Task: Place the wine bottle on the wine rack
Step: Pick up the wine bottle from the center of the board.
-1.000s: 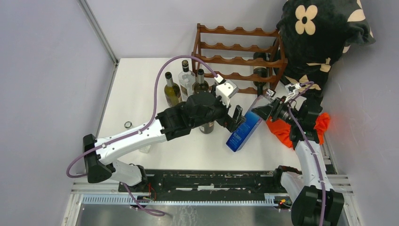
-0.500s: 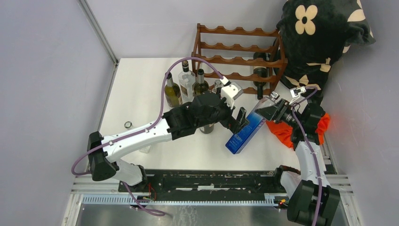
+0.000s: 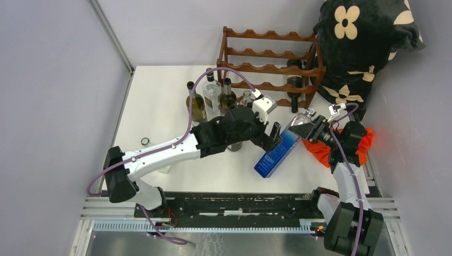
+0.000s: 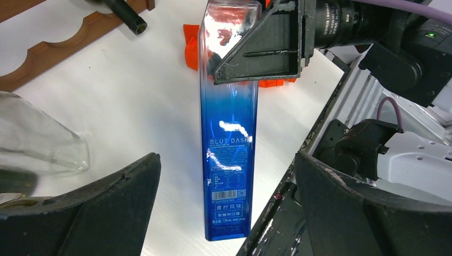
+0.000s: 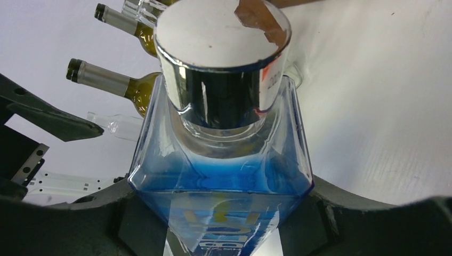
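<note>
My right gripper needs to let go of the blue bottle between the fingertips of my left gripper (image 3: 278, 143), above the white table.
A tall square blue bottle (image 3: 276, 152) labelled Blue Dash, with a silver cap (image 5: 224, 69), leans between the two arms, cap toward the right arm. My right gripper (image 3: 299, 128) is shut on its clear upper part, just below the cap, with jaws on both sides (image 5: 221, 213). My left gripper (image 3: 274, 136) is open. Its jaws stand wide, still short of the bottle's lower half (image 4: 228, 154). The reddish-brown wine rack (image 3: 269, 66) stands at the back of the table with one dark bottle (image 3: 294, 85) in its right side.
Four upright bottles (image 3: 211, 93) stand by the left end of the rack, behind my left arm. An orange cloth (image 3: 320, 149) lies under the right arm. A black floral cloth (image 3: 362, 37) hangs at the back right. A small ring (image 3: 144, 141) lies at the left.
My left arm has moved down a little, bringing its open jaws toward the blue bottle. The right gripper has shifted slightly right with the bottle still in it.
</note>
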Tool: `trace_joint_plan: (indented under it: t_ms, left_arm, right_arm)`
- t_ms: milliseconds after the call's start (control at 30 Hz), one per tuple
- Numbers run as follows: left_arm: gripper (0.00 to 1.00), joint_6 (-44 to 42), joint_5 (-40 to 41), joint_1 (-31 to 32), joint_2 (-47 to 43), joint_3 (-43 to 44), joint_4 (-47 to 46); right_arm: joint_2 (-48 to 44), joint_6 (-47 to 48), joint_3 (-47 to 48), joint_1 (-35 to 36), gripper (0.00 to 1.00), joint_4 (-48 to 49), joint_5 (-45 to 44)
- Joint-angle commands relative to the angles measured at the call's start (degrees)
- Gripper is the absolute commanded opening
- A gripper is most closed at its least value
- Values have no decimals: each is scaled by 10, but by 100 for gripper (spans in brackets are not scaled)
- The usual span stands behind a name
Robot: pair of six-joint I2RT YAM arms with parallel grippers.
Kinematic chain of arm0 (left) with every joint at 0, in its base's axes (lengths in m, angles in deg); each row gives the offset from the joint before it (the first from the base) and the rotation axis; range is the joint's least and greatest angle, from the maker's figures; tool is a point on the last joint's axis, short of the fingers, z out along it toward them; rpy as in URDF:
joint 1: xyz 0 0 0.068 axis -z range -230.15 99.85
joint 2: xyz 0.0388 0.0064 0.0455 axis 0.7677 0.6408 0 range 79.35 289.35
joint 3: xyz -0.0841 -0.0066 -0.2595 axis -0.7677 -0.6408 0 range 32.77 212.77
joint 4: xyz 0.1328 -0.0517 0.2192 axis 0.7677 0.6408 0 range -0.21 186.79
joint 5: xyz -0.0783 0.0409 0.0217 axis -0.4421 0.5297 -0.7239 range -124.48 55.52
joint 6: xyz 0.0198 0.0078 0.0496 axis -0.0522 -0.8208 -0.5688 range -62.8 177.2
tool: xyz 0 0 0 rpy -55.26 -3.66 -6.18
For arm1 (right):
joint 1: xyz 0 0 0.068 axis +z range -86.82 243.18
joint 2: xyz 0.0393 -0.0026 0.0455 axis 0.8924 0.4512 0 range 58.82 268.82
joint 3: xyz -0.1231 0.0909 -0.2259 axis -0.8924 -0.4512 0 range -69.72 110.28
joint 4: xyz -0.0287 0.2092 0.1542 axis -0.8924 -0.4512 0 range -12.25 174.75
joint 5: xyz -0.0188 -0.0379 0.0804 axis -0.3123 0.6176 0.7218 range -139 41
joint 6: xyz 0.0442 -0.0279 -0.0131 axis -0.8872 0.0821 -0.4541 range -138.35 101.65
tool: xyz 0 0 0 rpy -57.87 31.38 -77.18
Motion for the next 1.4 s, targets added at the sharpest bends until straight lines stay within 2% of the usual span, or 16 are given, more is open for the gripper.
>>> trace_joint_plan:
  t_ms: [0,300,667,800,1033,1367]
  left_arm:
    - [100,22,-18,-5,8,19,-10]
    - [98,-5,-26,-5,31,24,8]
    - [97,-26,-51,-5,113,87,31]
    - [97,-22,-62,-5,116,75,25]
    - [96,-9,-62,-4,116,42,-4]
    - [94,-27,-15,-3,134,-10,-87]
  right_arm:
    - [-8,-71,14,-9,0,78,38]
    - [5,-81,16,-18,0,90,42]
    - [22,-88,35,-28,0,93,53]
    - [29,-91,50,-29,0,87,52]
    - [50,-68,126,-29,0,21,43]
    - [64,-46,181,-29,0,-34,39]
